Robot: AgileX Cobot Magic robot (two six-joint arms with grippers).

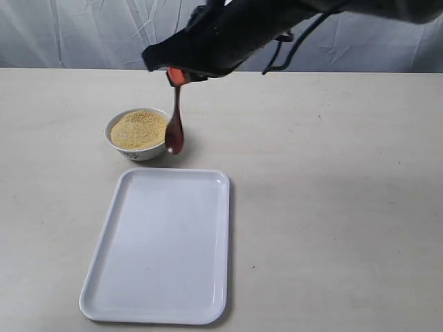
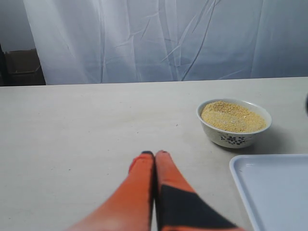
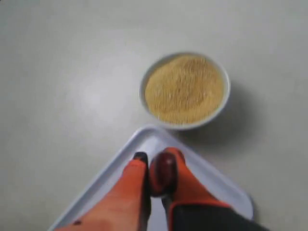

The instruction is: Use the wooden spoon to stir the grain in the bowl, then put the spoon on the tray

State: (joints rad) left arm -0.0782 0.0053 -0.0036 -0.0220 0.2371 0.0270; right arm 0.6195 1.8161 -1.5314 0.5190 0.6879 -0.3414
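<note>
The robot's right gripper needs to release the wooden spoon across the middle of the white tray (image 1: pixel 160 243), with the spoon's scoop away from the bowl.
My right gripper (image 1: pixel 177 76) reaches across from the right and is shut on the handle of the dark wooden spoon (image 1: pixel 174 131). The spoon hangs scoop down just right of the white bowl (image 1: pixel 133 151), above the table. The bowl is heaped with yellow-tan grain (image 1: pixel 138 129). In the right wrist view the spoon's scoop (image 3: pixel 163 173) shows between my orange fingers, over the tray's corner (image 3: pixel 154 137), with the bowl (image 3: pixel 144 89) beyond. The white tray (image 1: pixel 163 242) lies in front of the bowl. My left gripper (image 2: pixel 154 155) is shut and holds nothing, low over the table left of the bowl (image 2: pixel 231 139).
A white curtain (image 2: pixel 159 38) hangs behind the beige table (image 1: pixel 332 194). A brown box (image 2: pixel 21 65) stands at the far edge in the left wrist view. The left arm is out of the exterior view.
</note>
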